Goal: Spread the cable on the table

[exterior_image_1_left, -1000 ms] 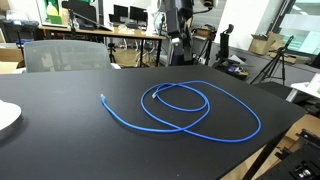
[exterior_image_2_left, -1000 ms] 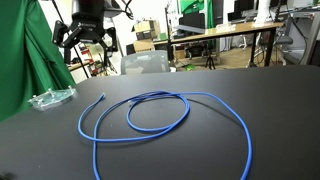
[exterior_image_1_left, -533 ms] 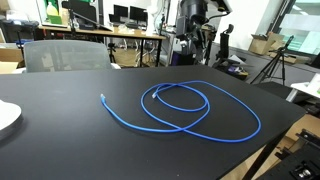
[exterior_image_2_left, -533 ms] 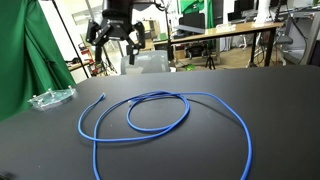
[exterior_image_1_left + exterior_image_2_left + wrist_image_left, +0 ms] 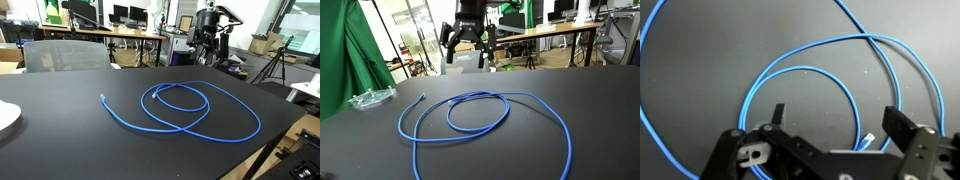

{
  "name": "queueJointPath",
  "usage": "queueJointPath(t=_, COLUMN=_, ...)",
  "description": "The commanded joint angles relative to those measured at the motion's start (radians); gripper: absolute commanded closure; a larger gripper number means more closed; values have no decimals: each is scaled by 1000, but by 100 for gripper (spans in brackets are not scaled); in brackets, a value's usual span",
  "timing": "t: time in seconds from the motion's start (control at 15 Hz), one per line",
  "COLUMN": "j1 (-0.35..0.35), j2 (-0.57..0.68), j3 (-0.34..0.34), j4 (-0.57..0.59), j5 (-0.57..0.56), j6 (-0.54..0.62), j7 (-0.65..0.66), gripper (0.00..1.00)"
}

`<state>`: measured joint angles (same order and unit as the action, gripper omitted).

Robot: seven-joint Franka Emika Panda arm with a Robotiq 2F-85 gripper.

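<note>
The blue cable's outer loop has a far side (image 5: 194, 81) just beyond the smaller inner loop. My gripper should close on it there.
The bright blue cable (image 5: 190, 110) lies on the black table (image 5: 60, 130) in overlapping loops, with one free end (image 5: 103, 97) pointing away. It shows in both exterior views, also as loops (image 5: 485, 110) on the table (image 5: 600, 100). My gripper (image 5: 207, 37) hangs high above the table's far side, well clear of the cable, also seen in an exterior view (image 5: 468, 45). In the wrist view the open, empty gripper (image 5: 835, 118) looks down on the cable loops (image 5: 800, 65), and a cable end plug (image 5: 869, 142) shows between the fingers.
A clear plastic piece (image 5: 370, 98) lies near the table's edge by a green curtain (image 5: 345, 50). A white plate edge (image 5: 6, 117) sits at one side. A grey chair (image 5: 65, 55) and wooden desks with monitors (image 5: 130, 35) stand behind.
My gripper has moved sideways across the far side of the table, high above the cable. The cable has not moved.
</note>
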<state>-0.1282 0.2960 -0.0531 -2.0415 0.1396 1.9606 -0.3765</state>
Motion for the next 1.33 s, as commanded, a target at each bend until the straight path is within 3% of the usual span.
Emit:
queueJointPath(t=0.0, j1=-4, j2=0, j3=7, j4=3, j5=-2, j6=-3, j7=6, gripper=0)
queueJointPath(t=0.27, j1=-1, j2=0, j3=8, j4=4, j5=-2, j6=-3, j7=11, gripper=0)
queueJointPath(t=0.4, j1=7, j2=-1, j3=4, j4=-12, j5=50, j6=107, j7=125, gripper=0)
queueJointPath(t=0.87, j1=-5, j2=95, j3=-12, j4=6, j5=92, j6=530, j7=225, gripper=0)
queueJointPath(t=0.93, j1=13, j2=102, j3=-31, j4=2, j5=58, j6=540, j7=305, gripper=0)
queueJointPath(t=1.0, j1=-18, j2=87, j3=3, j4=-4, j5=80, j6=505, j7=200, gripper=0)
queueJointPath(t=1.27, j1=1, j2=115, j3=-18, j4=-4, j5=56, j6=562, j7=299, gripper=0)
